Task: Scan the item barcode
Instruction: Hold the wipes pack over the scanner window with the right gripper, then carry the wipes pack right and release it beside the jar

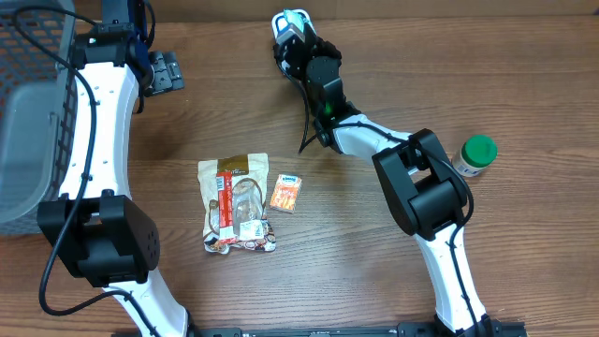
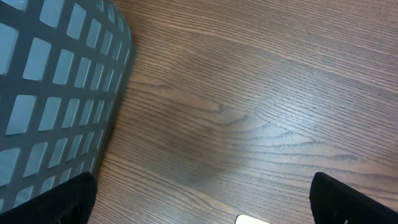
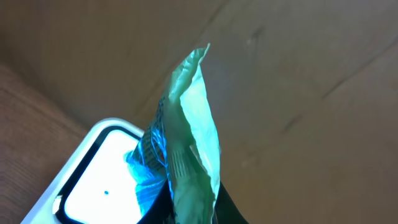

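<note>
My right gripper is going to let go of the teal packet, setting it on the wood (image 1: 389,168) between the small orange packet and the green-lidded jar.
The item is a thin teal-blue foil packet (image 3: 189,124), held upright on edge with my right gripper (image 3: 193,211) shut on its lower end. It hangs just over a white scanner (image 3: 93,186) with a glowing window, whose light tints the packet blue. From overhead, the right gripper (image 1: 292,28) and packet (image 1: 296,17) sit at the far middle of the table. Striped print faces the scanner; I cannot tell whether it is the barcode. My left gripper (image 1: 167,71) is open and empty at the far left, its two black fingers (image 2: 348,202) wide apart above bare wood.
A grey mesh basket (image 1: 33,103) fills the far left corner, close beside the left gripper (image 2: 202,202) and seen as a wall (image 2: 56,93). A snack bag (image 1: 236,203) and small orange packet (image 1: 286,193) lie mid-table. A green-lidded jar (image 1: 475,155) stands at the right.
</note>
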Robot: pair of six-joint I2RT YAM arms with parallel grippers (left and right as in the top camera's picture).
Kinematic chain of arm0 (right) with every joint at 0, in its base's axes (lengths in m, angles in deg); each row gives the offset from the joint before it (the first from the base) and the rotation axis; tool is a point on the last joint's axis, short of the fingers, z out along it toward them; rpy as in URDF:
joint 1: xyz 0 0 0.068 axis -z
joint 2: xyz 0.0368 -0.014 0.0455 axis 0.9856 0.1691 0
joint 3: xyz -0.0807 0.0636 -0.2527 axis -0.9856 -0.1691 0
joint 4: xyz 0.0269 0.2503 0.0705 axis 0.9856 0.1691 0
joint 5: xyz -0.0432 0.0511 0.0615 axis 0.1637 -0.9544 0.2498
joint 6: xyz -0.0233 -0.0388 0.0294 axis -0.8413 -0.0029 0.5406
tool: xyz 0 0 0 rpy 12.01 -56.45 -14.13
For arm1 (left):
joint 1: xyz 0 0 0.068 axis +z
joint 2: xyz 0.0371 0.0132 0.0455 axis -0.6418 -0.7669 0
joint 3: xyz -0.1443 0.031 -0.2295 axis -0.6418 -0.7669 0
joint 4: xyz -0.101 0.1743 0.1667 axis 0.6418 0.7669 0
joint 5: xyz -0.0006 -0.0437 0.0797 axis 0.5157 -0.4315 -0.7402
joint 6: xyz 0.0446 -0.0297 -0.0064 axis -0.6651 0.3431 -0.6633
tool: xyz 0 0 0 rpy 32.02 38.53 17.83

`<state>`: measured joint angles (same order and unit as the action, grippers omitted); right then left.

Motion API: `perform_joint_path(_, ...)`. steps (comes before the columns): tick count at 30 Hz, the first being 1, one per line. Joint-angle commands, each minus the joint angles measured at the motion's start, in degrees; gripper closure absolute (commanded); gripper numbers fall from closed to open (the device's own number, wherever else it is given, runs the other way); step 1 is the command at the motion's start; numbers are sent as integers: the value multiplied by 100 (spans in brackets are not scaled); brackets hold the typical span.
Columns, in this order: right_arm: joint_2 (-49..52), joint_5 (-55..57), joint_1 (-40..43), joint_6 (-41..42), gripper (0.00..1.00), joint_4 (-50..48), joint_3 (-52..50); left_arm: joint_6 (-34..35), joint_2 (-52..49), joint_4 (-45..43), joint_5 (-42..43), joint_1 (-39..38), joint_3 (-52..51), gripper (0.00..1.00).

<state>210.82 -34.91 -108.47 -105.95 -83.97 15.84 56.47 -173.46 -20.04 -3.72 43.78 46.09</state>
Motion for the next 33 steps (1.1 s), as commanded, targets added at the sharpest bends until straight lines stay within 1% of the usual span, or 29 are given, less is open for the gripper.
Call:
perform_joint_path(1, -935, 184, 22, 656, 97, 341, 96, -109, -4, -4, -79, -17, 13, 0)
perform_joint_path(4, -1497, 179, 26, 975, 97, 1172, 96, -109, -4, -4, -79, -17, 13, 1)
perform_joint_path(5, -1812, 179, 33, 1117, 97, 1700, 96, -109, -4, -4, -79, -17, 13, 0)
perform_joint_path(6, -1917, 177, 35, 1152, 97, 1891, 96, -109, -4, -4, -79, -17, 13, 0)
perform_joint_path(9, -2527, 175, 98, 1558, 97, 3185, 96, -109, -2, -4, -79, -17, 13, 0)
perform_joint_path(12, -3095, 166, 212, 2253, 96, 4782, 96, -109, -2, -7, -79, -17, 13, 0)
perform_joint_path(16, -3447, -245, 433, 2771, 96, 6738, 96, -109, -4, -4, -79, -17, 13, 0)
perform_joint_path(19, -3436, -796, 693, 2778, 96, 8303, 81, -109, -4, -4, -79, -17, 13, 0)
perform_joint_path(21, -3392, -1174, 890, 2734, 96, 9121, 4, -109, -4, -4, -79, -17, 13, 1)
perform_joint_path(23, -3359, -1320, 1084, 2715, 96, 9586, -157, -109, -4, -4, -79, -17, 13, 0)
perform_joint_path(25, -3355, -1331, 1279, 2573, 96, 9770, -387, -109, -2, -4, -79, -17, 13, 0)
perform_joint_path(27, -3355, -1333, 1480, 2406, 96, 9766, -632, -109, -4, -4, -79, -17, 13, 0)
perform_joint_path(29, -3355, -1342, 1650, 2409, 96, 9729, -824, -109, -4, -4, -79, -17, 13, 0)
perform_joint_path(33, -3351, -1725, 1919, 2179, 96, 9543, -1200, -109, -4, -4, -79, -17, 13, 0)
